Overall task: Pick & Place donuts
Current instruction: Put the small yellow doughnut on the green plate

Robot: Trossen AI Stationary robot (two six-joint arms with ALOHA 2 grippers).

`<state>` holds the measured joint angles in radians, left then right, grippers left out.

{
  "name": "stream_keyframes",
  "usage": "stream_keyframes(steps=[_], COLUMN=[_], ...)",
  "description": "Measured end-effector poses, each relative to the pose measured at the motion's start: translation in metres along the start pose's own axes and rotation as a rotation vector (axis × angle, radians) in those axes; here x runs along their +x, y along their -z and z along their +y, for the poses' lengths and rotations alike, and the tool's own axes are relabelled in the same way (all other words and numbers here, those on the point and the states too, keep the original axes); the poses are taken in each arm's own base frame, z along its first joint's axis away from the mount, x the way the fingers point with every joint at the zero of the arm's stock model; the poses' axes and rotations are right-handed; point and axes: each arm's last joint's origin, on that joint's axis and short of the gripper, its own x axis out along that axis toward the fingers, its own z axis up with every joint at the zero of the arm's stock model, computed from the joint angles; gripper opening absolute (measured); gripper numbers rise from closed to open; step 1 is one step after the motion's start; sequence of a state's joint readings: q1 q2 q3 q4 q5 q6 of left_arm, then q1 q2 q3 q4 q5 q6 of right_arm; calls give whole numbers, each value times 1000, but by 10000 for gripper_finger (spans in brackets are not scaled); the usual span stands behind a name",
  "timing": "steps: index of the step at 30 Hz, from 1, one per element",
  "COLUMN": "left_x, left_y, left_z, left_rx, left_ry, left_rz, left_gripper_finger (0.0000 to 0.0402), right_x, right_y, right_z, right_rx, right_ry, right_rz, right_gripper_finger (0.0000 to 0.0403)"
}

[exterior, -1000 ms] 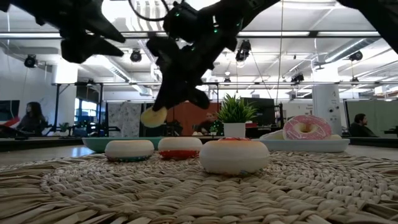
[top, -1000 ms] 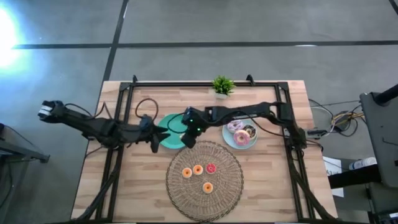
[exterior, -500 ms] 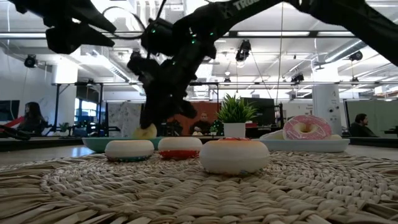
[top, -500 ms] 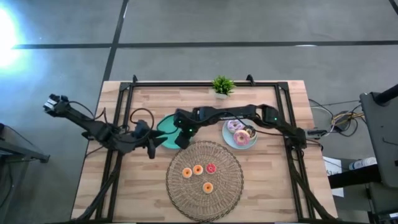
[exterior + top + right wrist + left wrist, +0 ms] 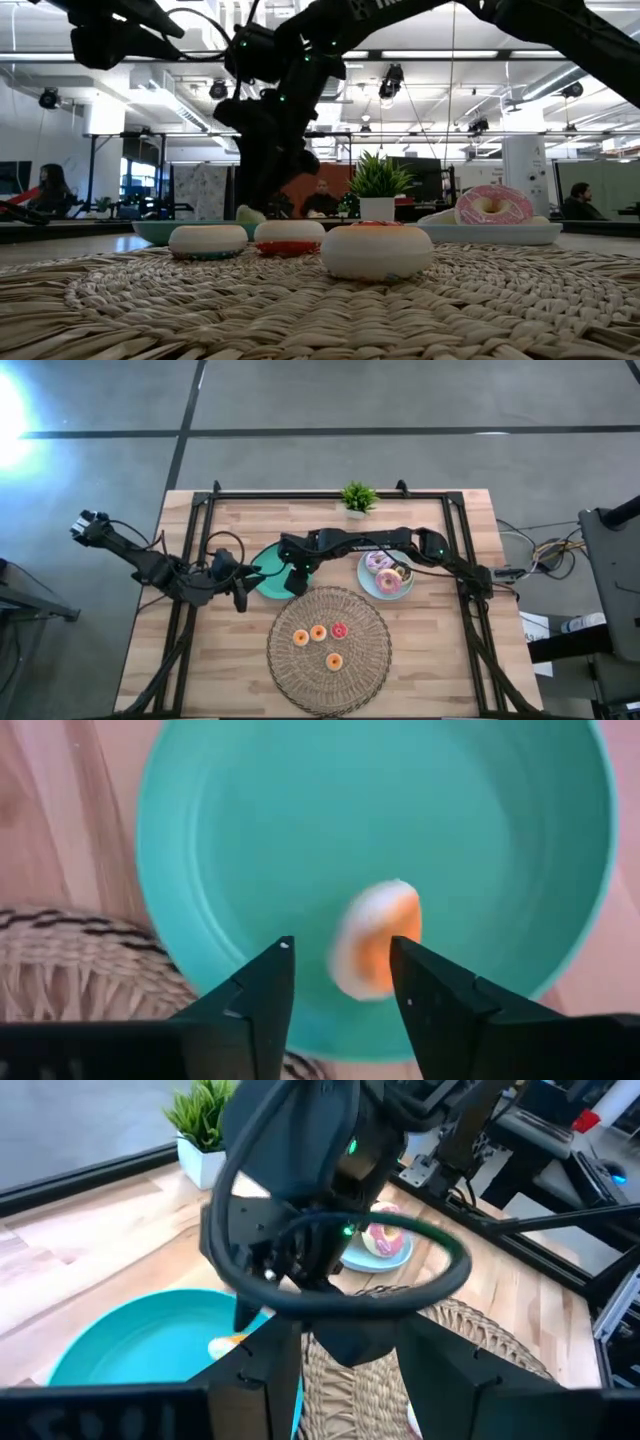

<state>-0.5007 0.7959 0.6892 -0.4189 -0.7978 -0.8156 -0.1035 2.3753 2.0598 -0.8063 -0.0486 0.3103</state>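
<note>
The orange donut is leaning on its edge in the teal plate, so next my right gripper pinches its ring (image 5: 386, 932) and passes it to my left gripper.
My right gripper (image 5: 340, 970) hangs open, pointing down over the teal plate (image 5: 262, 585). A small orange donut (image 5: 375, 950) shows blurred on the plate's floor just beyond its fingertips, low on the plate in the right wrist view. Several more small donuts (image 5: 318, 632) lie on the wicker mat (image 5: 328, 680). Two pink donuts and a chocolate one (image 5: 400, 571) sit on the light-blue plate (image 5: 367, 585). My left gripper (image 5: 355, 1380) waits open at the teal plate's left rim (image 5: 243, 590).
A small potted plant (image 5: 357, 498) stands at the table's far edge. Black rails (image 5: 200, 560) run along both sides of the table. My right arm (image 5: 380, 543) stretches across above the light-blue plate. People sit in the room behind (image 5: 50, 190).
My right gripper has carried the small orange donut toward the table's left and down onto the teal plate. It has let go of the donut, which now lies on the plate below the fingertips. My left gripper has drawn back a little toward the table's left.
</note>
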Motion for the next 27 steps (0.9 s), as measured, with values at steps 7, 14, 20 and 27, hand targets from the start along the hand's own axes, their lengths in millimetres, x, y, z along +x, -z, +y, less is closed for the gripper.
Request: stream_keyframes(steps=[7,14,20,27], left_x=[-1,-4,-13,-15], left_y=[-1,7,21,37], left_z=[0,5,8,10], left_rx=[1,2,-45,-86], left_ry=[-2,-36,-59,-83], left_rz=[1,62,131,151], left_gripper_finger=[135,135,135,135], right_x=[2,-3,10,21], right_y=[3,-1,2,-1], right_z=[-7,-7,-2,-2], right_rx=[-21,-56,-103,-105], right_ry=[125,100,30,11], right_rz=[0,-20,0,-45], right_gripper_finger=[172,163,178,180])
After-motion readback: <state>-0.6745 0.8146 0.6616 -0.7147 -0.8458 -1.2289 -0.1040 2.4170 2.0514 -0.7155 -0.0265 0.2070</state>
